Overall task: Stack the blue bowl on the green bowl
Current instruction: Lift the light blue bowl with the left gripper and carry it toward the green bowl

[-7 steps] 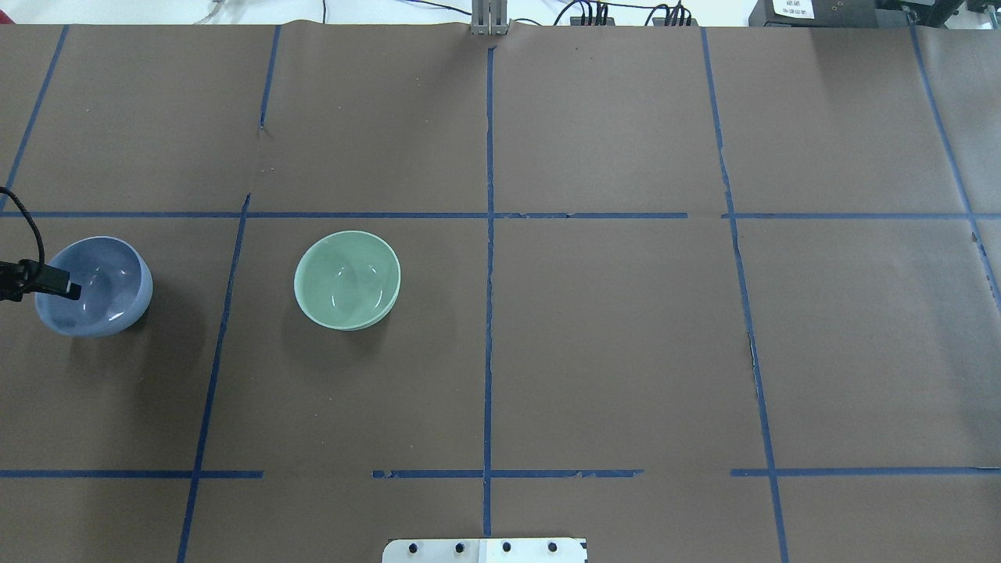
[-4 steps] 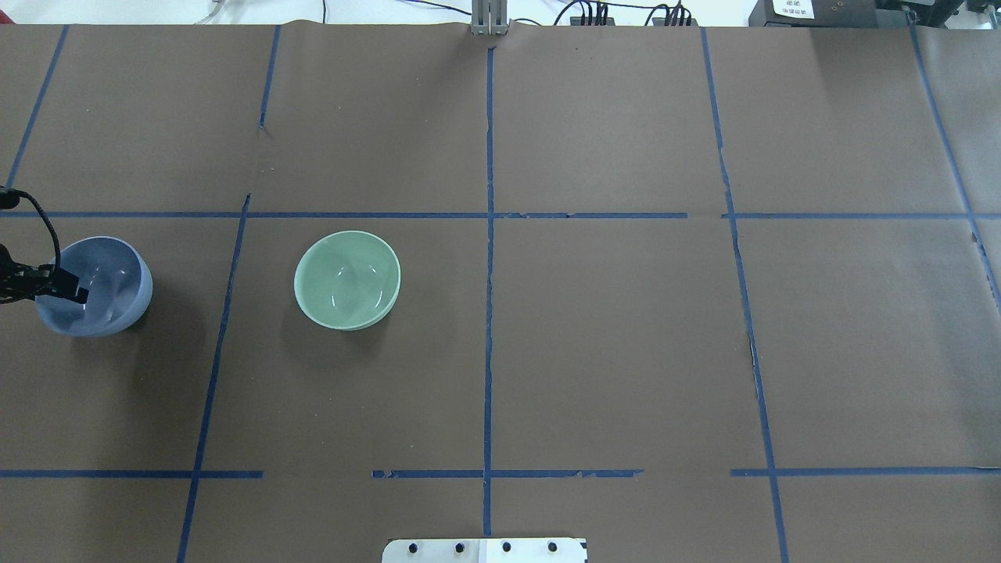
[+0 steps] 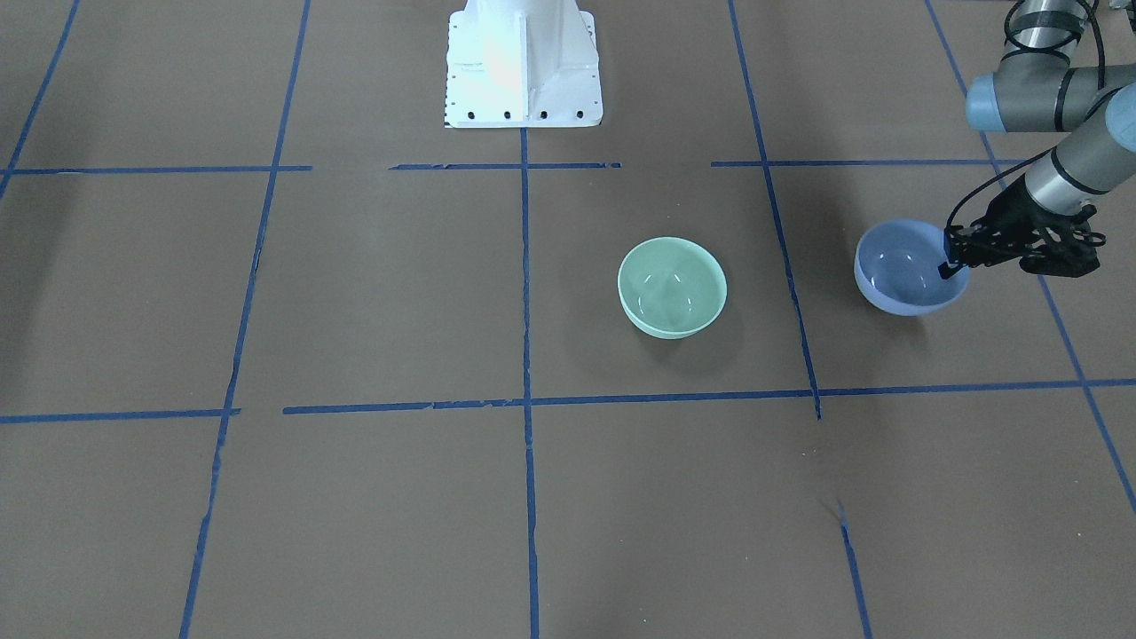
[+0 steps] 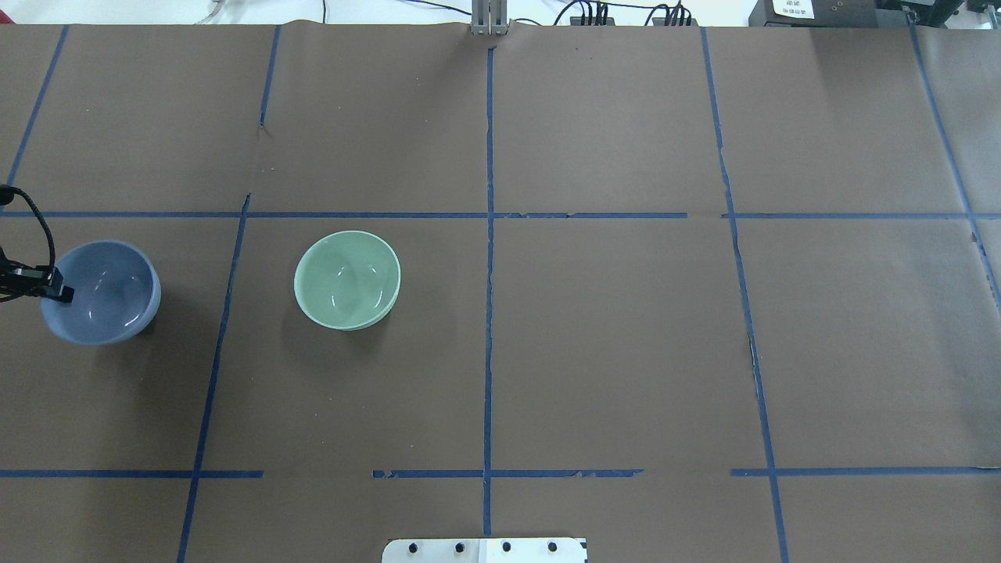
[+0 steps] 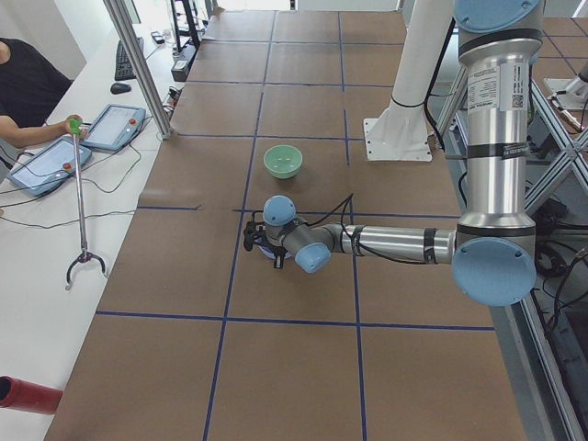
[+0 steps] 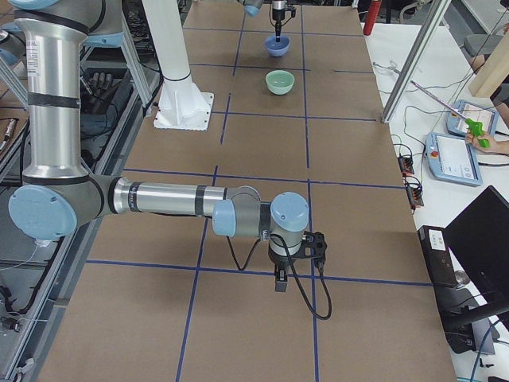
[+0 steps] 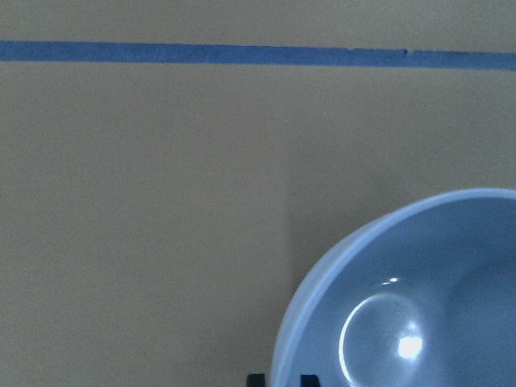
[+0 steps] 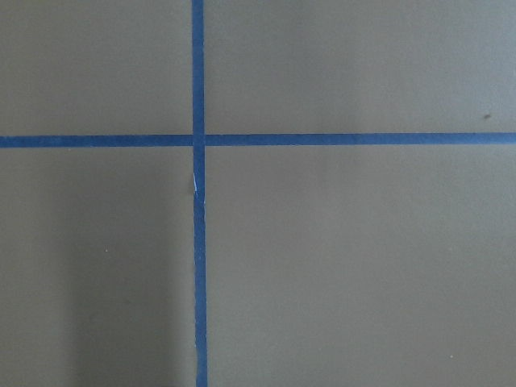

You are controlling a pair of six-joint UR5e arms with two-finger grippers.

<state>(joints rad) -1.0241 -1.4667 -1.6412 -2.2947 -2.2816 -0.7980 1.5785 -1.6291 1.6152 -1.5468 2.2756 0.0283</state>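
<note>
Next, my left gripper releases the blue bowl nested inside the hollow of the empty green bowl (image 3: 675, 281).
The blue bowl (image 4: 102, 293) is at the table's far left, also in the front view (image 3: 901, 271) and the left wrist view (image 7: 419, 306). My left gripper (image 4: 59, 295) is shut on its left rim, one finger inside and one outside; it also shows in the front view (image 3: 954, 264). The green bowl (image 4: 347, 280) stands upright and empty to the right of it, about a bowl's width away, also in the front view (image 3: 672, 286). My right gripper (image 6: 278, 282) shows only in the exterior right view, high over bare table far from both bowls; it is open.
Brown paper with blue tape lines (image 4: 489, 234) covers the table. The robot's white base (image 3: 524, 71) stands at the near middle edge. A metal post (image 4: 489, 17) stands at the far edge. Operators' tablets (image 5: 55, 156) lie on the side bench.
My left gripper's fingertip has drawn back from over the blue bowl's inside to its left rim. The bowl has shifted slightly right and looks a little larger.
</note>
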